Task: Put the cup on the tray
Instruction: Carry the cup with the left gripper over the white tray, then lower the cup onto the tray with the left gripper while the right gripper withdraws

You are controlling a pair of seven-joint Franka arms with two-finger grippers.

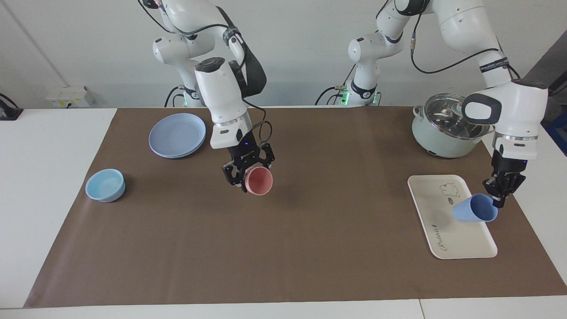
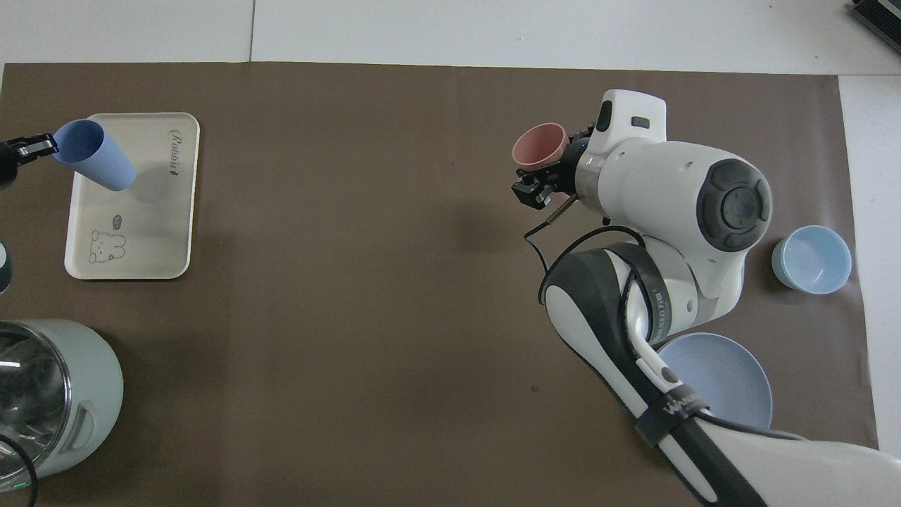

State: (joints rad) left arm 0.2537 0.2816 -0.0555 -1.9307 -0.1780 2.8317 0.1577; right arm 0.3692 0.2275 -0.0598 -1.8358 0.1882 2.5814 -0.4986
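Note:
I will release the periwinkle-blue cup on the cream tray (image 2: 142, 176) beside the lettering, away from the bear drawing with my left gripper.
The periwinkle-blue cup (image 1: 474, 209) (image 2: 95, 155) hangs tilted on its side over the cream tray (image 1: 447, 239) (image 2: 134, 232), at the tray's edge toward the left arm's end of the table. My left gripper (image 1: 499, 200) (image 2: 46, 144) is shut on the cup's rim. Whether the cup touches the tray I cannot tell. My right gripper (image 1: 244, 178) (image 2: 543, 177) is spread wide around the body of a salmon-pink cup (image 1: 259, 180) (image 2: 540, 144), held above the middle of the brown mat.
A pale green pot with a glass lid (image 1: 447, 128) (image 2: 42, 394) stands nearer to the robots than the tray. A round blue plate (image 1: 177, 135) (image 2: 725, 380) and a light-blue bowl (image 1: 105, 185) (image 2: 811, 259) sit toward the right arm's end.

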